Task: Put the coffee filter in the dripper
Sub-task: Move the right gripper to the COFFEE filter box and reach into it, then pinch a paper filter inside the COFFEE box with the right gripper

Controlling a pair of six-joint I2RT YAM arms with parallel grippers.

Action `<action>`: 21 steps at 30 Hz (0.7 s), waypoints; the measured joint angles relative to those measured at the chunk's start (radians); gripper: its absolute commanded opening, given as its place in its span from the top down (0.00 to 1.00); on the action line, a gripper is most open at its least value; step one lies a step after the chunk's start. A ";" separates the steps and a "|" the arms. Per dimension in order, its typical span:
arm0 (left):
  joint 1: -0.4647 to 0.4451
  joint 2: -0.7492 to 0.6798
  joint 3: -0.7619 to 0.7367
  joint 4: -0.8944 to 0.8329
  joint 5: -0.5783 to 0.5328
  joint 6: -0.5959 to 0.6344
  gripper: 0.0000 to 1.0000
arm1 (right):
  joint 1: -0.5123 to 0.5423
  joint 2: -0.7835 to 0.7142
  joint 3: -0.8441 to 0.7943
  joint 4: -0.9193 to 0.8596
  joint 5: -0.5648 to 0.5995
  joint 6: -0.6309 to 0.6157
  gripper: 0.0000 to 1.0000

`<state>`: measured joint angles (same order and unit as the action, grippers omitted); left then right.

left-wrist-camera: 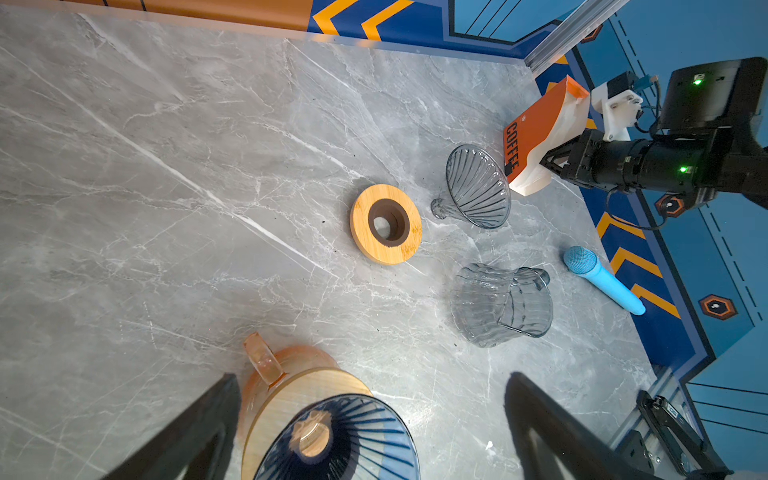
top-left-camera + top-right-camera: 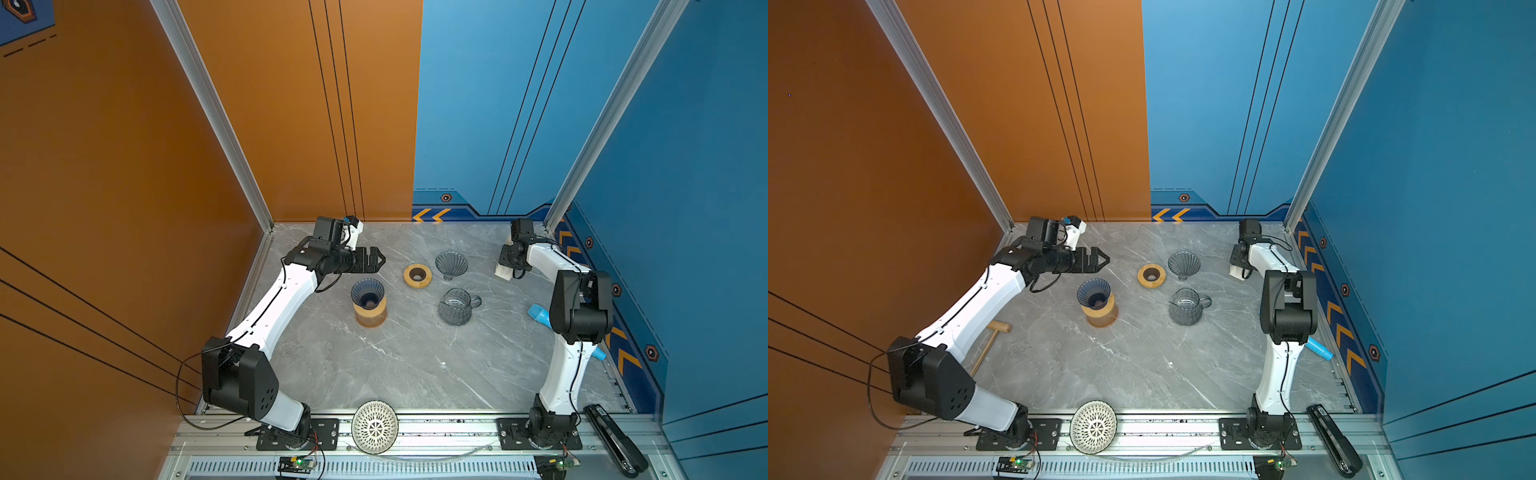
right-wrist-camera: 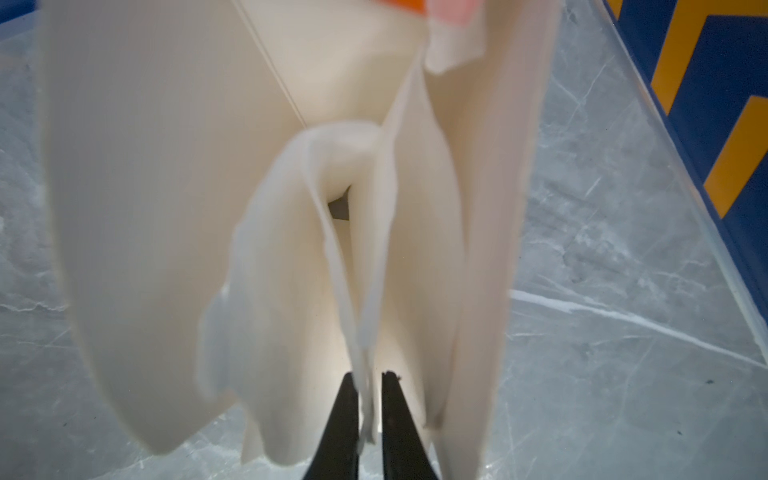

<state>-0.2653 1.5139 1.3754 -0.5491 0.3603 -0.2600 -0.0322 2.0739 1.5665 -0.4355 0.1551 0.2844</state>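
Note:
My right gripper needs to open, as it pinches bunched filter folds together, then back off and take the filter edge (image 3: 214, 344) by the holder's side nearest the clear dripper.
A blue ribbed dripper (image 2: 368, 293) (image 2: 1094, 293) (image 1: 340, 436) sits on a wood-collared amber carafe (image 2: 370, 313). My left gripper (image 2: 380, 259) (image 2: 1105, 259) (image 1: 372, 388) hovers open just behind and above it, holding nothing. At the back right stands an orange and white "COFFEE" filter holder (image 2: 503, 270) (image 1: 536, 137). My right gripper (image 1: 544, 160) (image 3: 370, 378) reaches into it. Its jaws are shut on the edge of a white paper coffee filter (image 3: 365, 324), which still lies among the other filters in the holder. A second, clear dripper (image 2: 451, 265) (image 1: 478, 187) lies on its side beside the holder.
A wooden ring (image 2: 417, 275) and a clear glass pitcher (image 2: 456, 307) sit mid-table. A blue microphone (image 1: 598, 276) lies by the right wall, a wooden mallet (image 2: 992, 336) under the left arm. A white lattice bowl (image 2: 375, 426) and a black device (image 2: 615, 440) rest on the front rail.

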 measured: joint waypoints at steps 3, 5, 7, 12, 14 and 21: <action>0.003 0.010 0.000 -0.001 0.003 0.000 0.00 | 0.000 0.016 0.001 -0.001 0.007 -0.032 0.95; 0.004 0.013 0.000 0.000 0.004 0.000 0.00 | 0.000 0.023 0.001 -0.001 0.008 -0.056 0.98; 0.004 0.015 0.000 -0.001 0.006 0.000 0.00 | 0.000 0.025 0.001 -0.002 0.008 -0.081 1.00; 0.004 0.017 0.001 -0.001 0.008 0.000 0.00 | 0.000 0.025 0.002 -0.002 0.026 -0.156 1.00; 0.004 0.018 0.001 -0.001 0.008 0.000 0.00 | 0.000 0.025 0.002 -0.002 0.034 -0.185 1.00; 0.004 0.024 0.001 -0.001 0.011 -0.001 0.00 | 0.000 0.025 0.002 -0.001 0.061 -0.277 1.00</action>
<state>-0.2615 1.5379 1.3766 -0.5503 0.3710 -0.2607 -0.0322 2.0987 1.5681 -0.4366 0.2157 0.0078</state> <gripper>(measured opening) 0.998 0.051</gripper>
